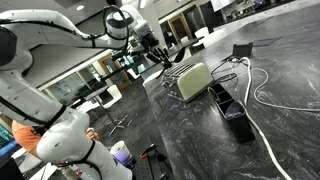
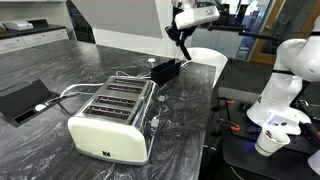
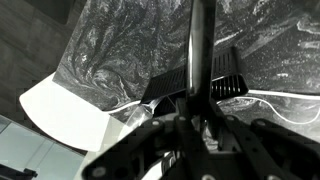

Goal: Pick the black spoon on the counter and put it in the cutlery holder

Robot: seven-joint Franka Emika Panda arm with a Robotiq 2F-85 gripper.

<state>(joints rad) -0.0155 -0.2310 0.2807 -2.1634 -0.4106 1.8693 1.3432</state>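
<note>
Next, my gripper lets go of the black spoon inside the black oblong tray (image 1: pixel 237 102), between the cream toaster and the white cable.
My gripper (image 1: pixel 152 47) is shut on the black spoon (image 2: pixel 185 48) and holds it in the air above the far end of the counter (image 2: pixel 60 70). The spoon hangs down from the jaws over a small black box (image 2: pixel 165 70). In the wrist view the gripper (image 3: pixel 196 122) clamps the spoon's thin handle (image 3: pixel 200 45), which runs up to the top edge of the picture. The toaster, cream with silver metal sides and slots on top, stands on the counter some way from the gripper. It also shows in an exterior view (image 1: pixel 193 80).
A flat black panel lies beside the toaster and shows again in an exterior view (image 2: pixel 25 100). A white cable (image 1: pixel 262 95) loops across the counter. A white rounded object (image 3: pixel 65 112) sits past the counter's edge near the small black box (image 3: pixel 195 80).
</note>
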